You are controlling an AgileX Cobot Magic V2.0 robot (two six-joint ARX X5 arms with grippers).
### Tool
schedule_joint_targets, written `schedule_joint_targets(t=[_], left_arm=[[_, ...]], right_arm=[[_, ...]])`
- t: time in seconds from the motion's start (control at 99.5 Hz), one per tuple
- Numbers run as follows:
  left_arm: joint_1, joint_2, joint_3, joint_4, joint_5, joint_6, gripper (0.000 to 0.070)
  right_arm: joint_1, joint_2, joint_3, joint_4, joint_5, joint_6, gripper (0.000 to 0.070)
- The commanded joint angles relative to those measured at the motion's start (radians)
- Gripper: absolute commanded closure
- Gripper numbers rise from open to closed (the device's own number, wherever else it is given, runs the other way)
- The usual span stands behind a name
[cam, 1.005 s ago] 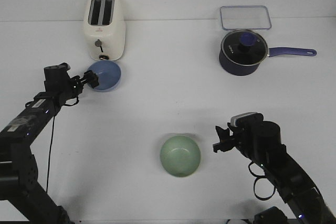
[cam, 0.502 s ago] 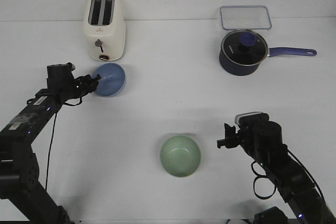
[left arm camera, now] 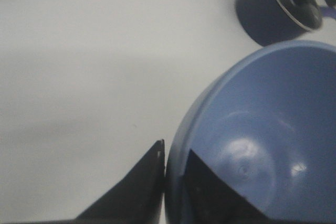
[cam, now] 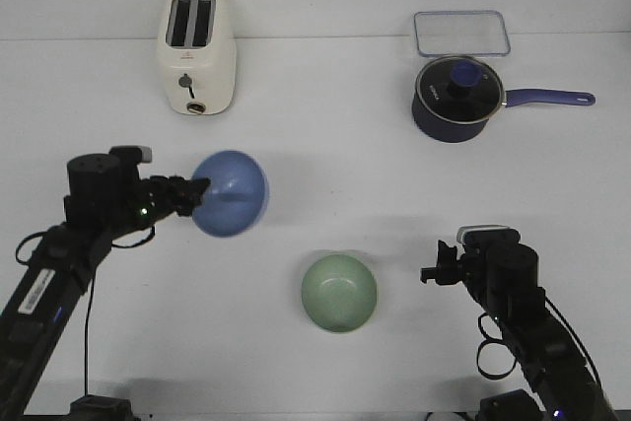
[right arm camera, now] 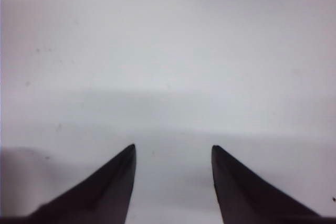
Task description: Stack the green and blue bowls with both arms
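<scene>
The robot's left gripper needs to release the periwinkle blue bowl inside the pale green bowl (cam: 338, 292) near the front middle.
The periwinkle blue bowl (cam: 231, 193) hangs tilted above the table, left of centre. My left gripper (cam: 200, 191) is shut on its rim, one finger inside and one outside; the left wrist view shows the bowl (left arm camera: 262, 140) pinched by the gripper (left arm camera: 176, 153). The pale green bowl (cam: 338, 292) sits upright on the table near the front middle. My right gripper (cam: 429, 274) is open and empty, a little to the right of the green bowl; in the right wrist view the gripper (right arm camera: 173, 150) shows only bare table between its fingers.
A cream toaster (cam: 197, 53) stands at the back left. A dark navy saucepan (cam: 456, 98) with a glass lid and a clear lidded box (cam: 460, 33) stand at the back right. The saucepan also shows in the left wrist view (left arm camera: 278, 6).
My left gripper has lifted the blue bowl and carried it forward and right, away from the toaster. My right gripper has drawn back to the right, away from the green bowl.
</scene>
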State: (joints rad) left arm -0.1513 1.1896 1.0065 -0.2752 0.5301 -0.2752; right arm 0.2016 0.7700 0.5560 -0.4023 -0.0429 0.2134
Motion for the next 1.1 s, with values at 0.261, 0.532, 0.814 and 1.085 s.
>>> schedule_joint_targets(t=[0.261, 0.532, 0.814, 1.085], left_arm=[[-0.378, 0.027, -0.074, 0.061, -0.121, -0.026, 0.0686], [-0.555, 0.186, -0.074, 0.159, -0.164, -0.031, 0.0686], [-0.610, 0.245, -0.074, 0.222, -0.165, -0.043, 0.0522], [-0.518, 0.149, -0.069, 0.217, -0.172, -0.037, 0.0352]], right_arm=[[0.002, 0.003, 0.004, 0.021, -0.039, -0.002, 0.0405], [0.002, 0.003, 0.004, 0.020, -0.040, -0.001, 0.0405], [0.002, 0.003, 0.004, 0.020, -0.039, -0.002, 0.0405], [0.002, 0.003, 0.004, 0.020, -0.035, -0.003, 0.0405]])
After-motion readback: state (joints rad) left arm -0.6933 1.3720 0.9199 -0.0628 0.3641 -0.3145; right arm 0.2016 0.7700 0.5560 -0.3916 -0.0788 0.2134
